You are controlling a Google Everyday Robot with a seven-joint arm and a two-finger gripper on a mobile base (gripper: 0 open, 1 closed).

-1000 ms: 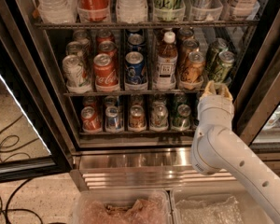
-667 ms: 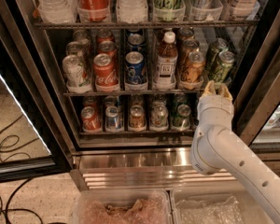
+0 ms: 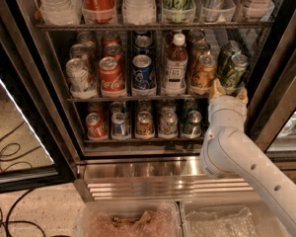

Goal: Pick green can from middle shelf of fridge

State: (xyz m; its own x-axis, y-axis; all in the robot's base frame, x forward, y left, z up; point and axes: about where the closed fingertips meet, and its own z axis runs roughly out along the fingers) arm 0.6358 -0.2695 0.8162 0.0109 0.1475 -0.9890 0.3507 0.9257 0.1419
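Next, I open my gripper and raise it to take the front green can around its body [image 3: 234,73], because its fingers sit low at that can's base.
Two dark olive-green cans stand one behind the other at the right end of the middle shelf [image 3: 123,98] of the fridge [image 3: 138,174]. The front green can [image 3: 235,70] has a silver top, and the second [image 3: 228,52] is behind it. My gripper [image 3: 228,91] is open on the end of the white arm, right in front of and just below the front green can. Its tan fingertips [image 3: 216,89] stand apart on either side of the can's base. The can's lower part is hidden behind the gripper. Nothing is held.
Left of the green cans on the same shelf stand an amber-orange can [image 3: 203,72], a white-capped bottle [image 3: 175,63], a blue can [image 3: 143,73], a red can [image 3: 112,75] and a whitish can [image 3: 79,75]. Smaller cans fill the rack below. The open glass door [image 3: 19,132] is at left, and clear bins [image 3: 128,221] are at the bottom.
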